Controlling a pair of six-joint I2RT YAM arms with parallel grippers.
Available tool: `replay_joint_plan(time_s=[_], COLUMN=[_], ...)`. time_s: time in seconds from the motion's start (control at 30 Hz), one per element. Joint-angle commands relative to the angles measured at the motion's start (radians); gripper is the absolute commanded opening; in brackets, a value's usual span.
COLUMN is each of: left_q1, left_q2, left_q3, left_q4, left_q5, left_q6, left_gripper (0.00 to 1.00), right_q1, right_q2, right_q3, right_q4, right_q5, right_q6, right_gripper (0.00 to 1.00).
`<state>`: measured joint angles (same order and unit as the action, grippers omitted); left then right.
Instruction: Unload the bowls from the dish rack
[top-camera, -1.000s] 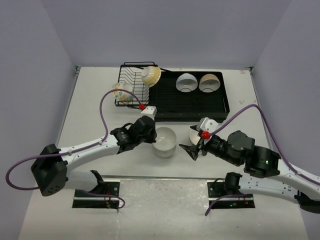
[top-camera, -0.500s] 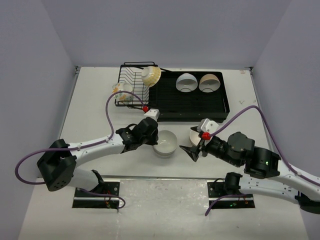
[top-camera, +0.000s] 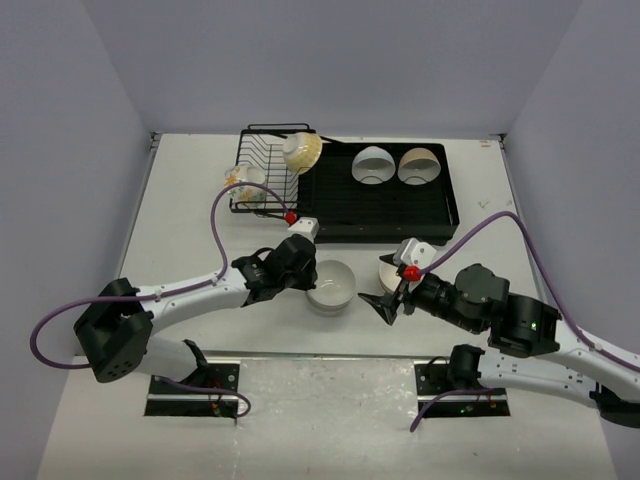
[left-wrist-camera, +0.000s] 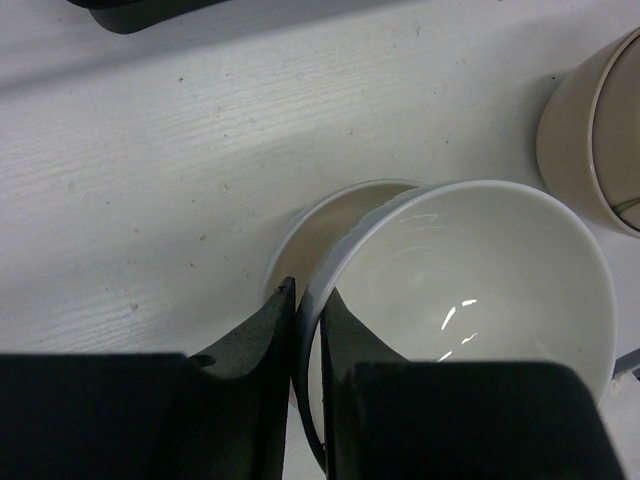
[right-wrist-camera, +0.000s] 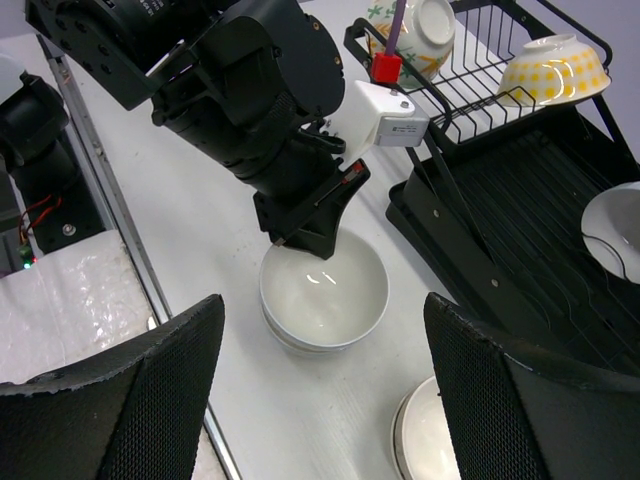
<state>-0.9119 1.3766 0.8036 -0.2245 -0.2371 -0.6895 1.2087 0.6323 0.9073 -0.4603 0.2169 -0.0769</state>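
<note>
The white bowl is tilted and off-centre in the lower bowl, so next my left gripper opens, takes hold again of the white bowl's rim (left-wrist-camera: 342, 255) and sets it down evenly.
My left gripper (top-camera: 308, 277) is shut on the left rim of a glossy white bowl (left-wrist-camera: 470, 270), one finger inside and one outside. That bowl (right-wrist-camera: 325, 290) rests in another bowl (left-wrist-camera: 325, 215) on the table in front of the dish rack (top-camera: 380, 200). My right gripper (right-wrist-camera: 322, 300) hangs open and empty just right of this stack, beside a second stack of bowls (right-wrist-camera: 430, 440). The wire part of the rack holds a yellow-patterned bowl (top-camera: 301, 151) and a flowered bowl (top-camera: 243, 183). A white bowl (top-camera: 372, 165) and a beige bowl (top-camera: 418, 165) lie on the tray.
The rack fills the far middle of the table (top-camera: 180, 230). Grey walls close in the left, right and back. A purple cable (top-camera: 215, 215) loops above my left arm, next to the rack's near left corner. A metal rail (right-wrist-camera: 130, 230) runs along the table's near edge.
My left arm has sunk lower and taken the white bowl down onto the bowl beneath it. For the last half second nothing has moved. The right gripper has stayed where it was.
</note>
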Motion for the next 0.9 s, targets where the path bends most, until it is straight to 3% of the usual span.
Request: replay_joint_plan(time_s=[0.0,0.4,0.73,0.87], left_q1=[-0.001,-0.001,-0.007,-0.01], left_q2=[-0.013,-0.031,-0.088,-0.108], left_q3=[-0.001,-0.004,0.009,0.02], left_q4=[0.09,0.071,0.042,0.031], left_q5=[0.009,0.001,0.004,0.004], left_q6=[-0.03,-0.035,-0.039,-0.041], left_gripper=[0.15,0.23,0.38,0.34], right_q1=[-0.001,-0.001,-0.001,-0.001], right_q2=[-0.009,-0.006,0.003,0.006], right_q3=[-0.01,-0.011,-0.011,-0.011], right_q4=[0.034,0.034,0.031,0.032], right_q5=[-0.008,-0.017,-0.022,-0.022], right_q6=[0.008,0.006,0.005,0.005], right_gripper=[0.81,0.81,0.81,0.81])
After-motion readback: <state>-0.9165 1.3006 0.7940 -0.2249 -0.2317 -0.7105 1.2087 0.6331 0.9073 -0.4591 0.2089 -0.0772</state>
